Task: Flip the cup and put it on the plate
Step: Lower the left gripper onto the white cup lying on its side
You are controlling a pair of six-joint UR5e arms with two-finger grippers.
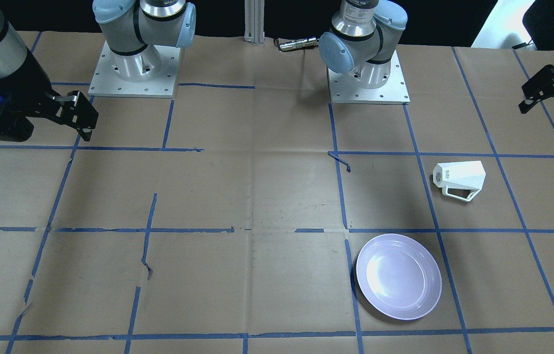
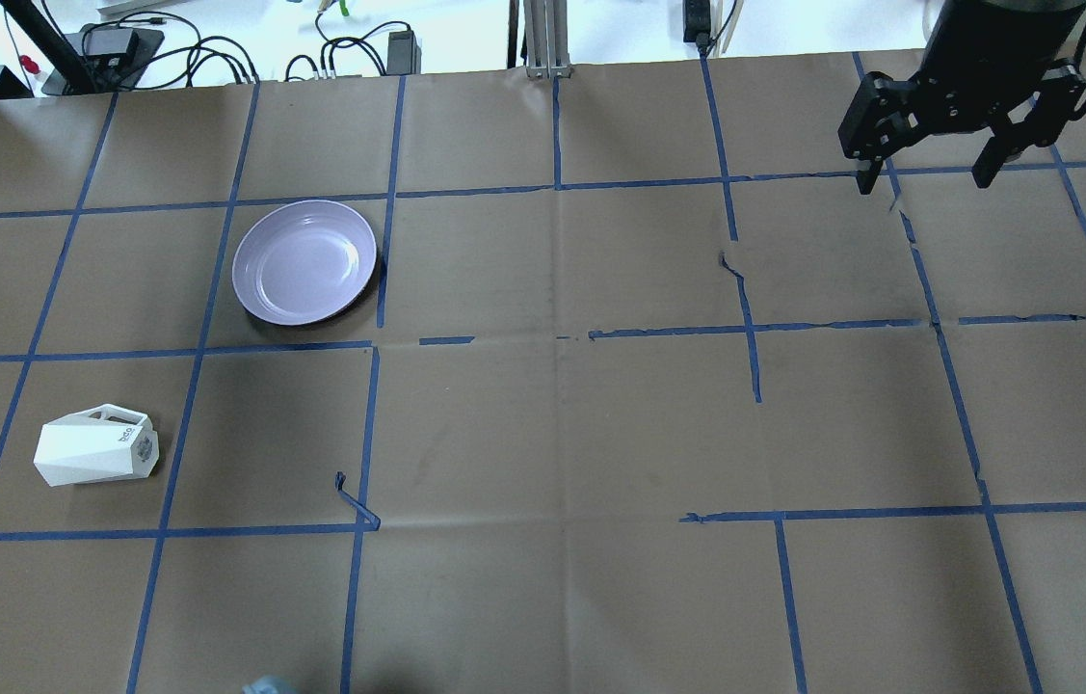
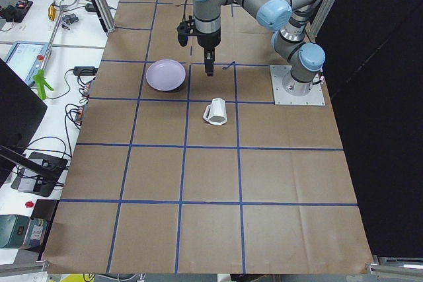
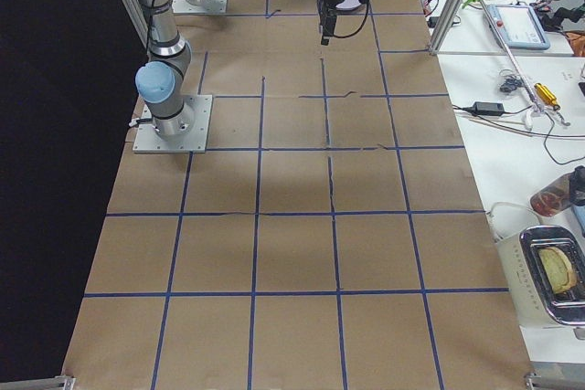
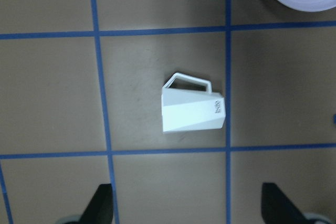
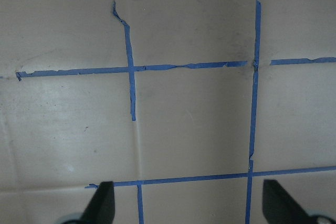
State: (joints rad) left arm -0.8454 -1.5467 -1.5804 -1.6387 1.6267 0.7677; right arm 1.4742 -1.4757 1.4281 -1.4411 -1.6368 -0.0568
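The robot's left gripper will next move to the white cup's rim [image 1: 481,162] [image 5: 163,129] at its open end and close there, on the side opposite the handle.
The white faceted cup [image 1: 459,178] lies on its side on the paper, with its handle sticking out sideways; it also shows in the overhead view [image 2: 96,456] and the left wrist view [image 5: 191,109]. The lavender plate [image 1: 398,276] sits empty a grid square away from the cup, and shows in the overhead view [image 2: 304,261]. My left gripper [image 1: 548,107] is open and empty, held high above the table beside the cup; in its wrist view [image 5: 189,208] the cup lies below, ahead of the fingertips. My right gripper [image 2: 925,179] is open and empty, far from both.
Brown paper with a blue tape grid covers the table [image 2: 552,424]. The two arm bases [image 1: 134,69] stand at the robot's edge. Cables and power bricks [image 2: 215,48] lie beyond the far edge. A side bench with tools [image 4: 521,89] stands past the table.
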